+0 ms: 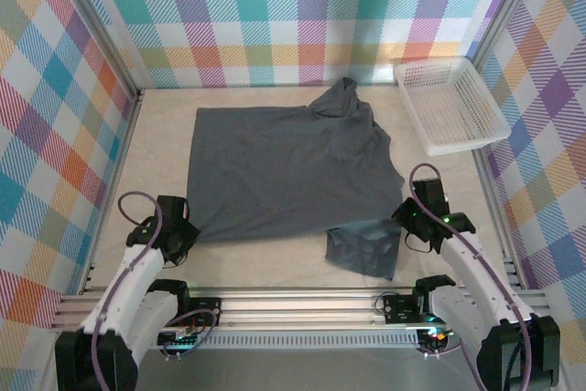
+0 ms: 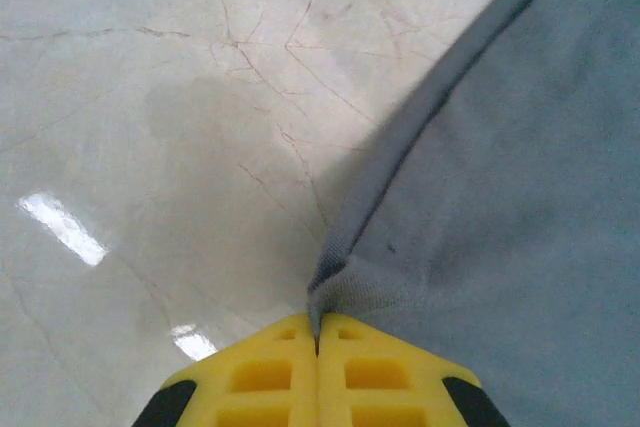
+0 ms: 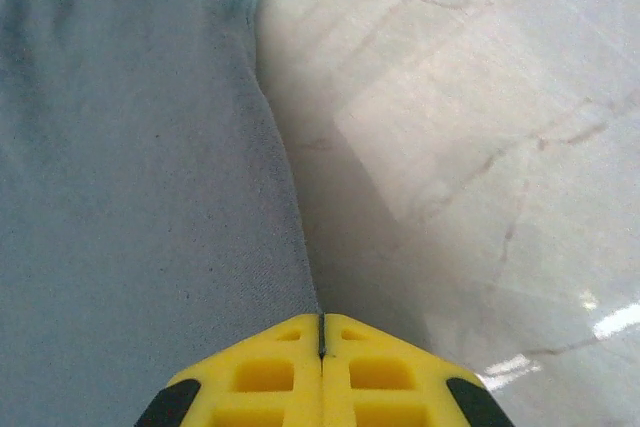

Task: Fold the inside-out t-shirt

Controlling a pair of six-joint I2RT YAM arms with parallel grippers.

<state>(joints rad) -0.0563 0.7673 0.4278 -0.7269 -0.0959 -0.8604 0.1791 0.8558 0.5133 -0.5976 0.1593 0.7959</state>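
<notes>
I should use my left gripper to release the hem corner, now at the shirt's near corner, on the t-shirt, setting it free just inside its side edge (image 1: 202, 184) farthest from the basket.
The inside-out t-shirt (image 1: 284, 171) lies spread flat on the pale table, slate-grey and wrinkled, with one sleeve bunched at the far side and a flap hanging toward the near right. My left gripper (image 1: 179, 233) is at the shirt's near-left corner. In the left wrist view its yellow jaws are shut on that hem corner (image 2: 335, 292). My right gripper (image 1: 414, 214) is at the shirt's right edge. The right wrist view has the yellow jaws closed with the fabric edge (image 3: 300, 277) pinched between them, the t-shirt (image 3: 130, 197) stretching away to the left.
A white plastic mesh basket (image 1: 450, 103) stands at the far right corner. Checked walls close the table on three sides. A metal rail (image 1: 302, 304) carrying both arm bases runs along the near edge.
</notes>
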